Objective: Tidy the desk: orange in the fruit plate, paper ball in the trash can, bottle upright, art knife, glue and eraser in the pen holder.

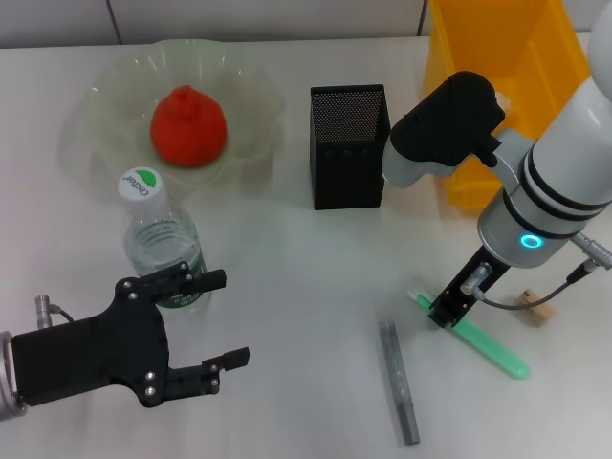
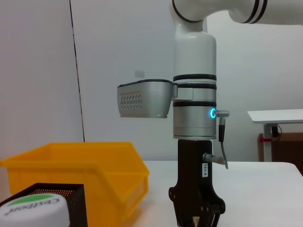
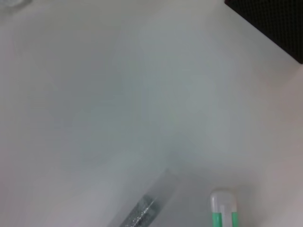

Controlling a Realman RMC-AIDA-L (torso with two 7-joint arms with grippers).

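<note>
Next, I let go of the green stick, which is lying on the table now, with my right gripper inside the black mesh pen holder [image 1: 323,114], against the side nearest the fruit plate.
The orange [image 1: 188,124] lies in the pale-green fruit plate [image 1: 251,84]. In front of the plate the bottle [image 1: 164,244] stands upright, its cap [image 2: 33,208] close to my left wrist camera. My left gripper [image 1: 218,320] is open just in front of the bottle, holding nothing. My right gripper [image 1: 444,312] points down onto the white end of a green stick [image 1: 492,346] lying on the table. A grey stick [image 1: 399,382] lies to its left. I cannot tell which stick is the art knife and which the glue. The eraser [image 1: 535,308] lies right of the gripper. The paper ball is partly in view in the yellow trash can.
The black mesh pen holder [image 1: 349,143] stands mid-table, and the yellow trash can [image 1: 507,48] sits behind my right arm. The right wrist view shows the green stick's white end [image 3: 223,208], the grey stick [image 3: 147,210] and a corner of the holder [image 3: 274,23].
</note>
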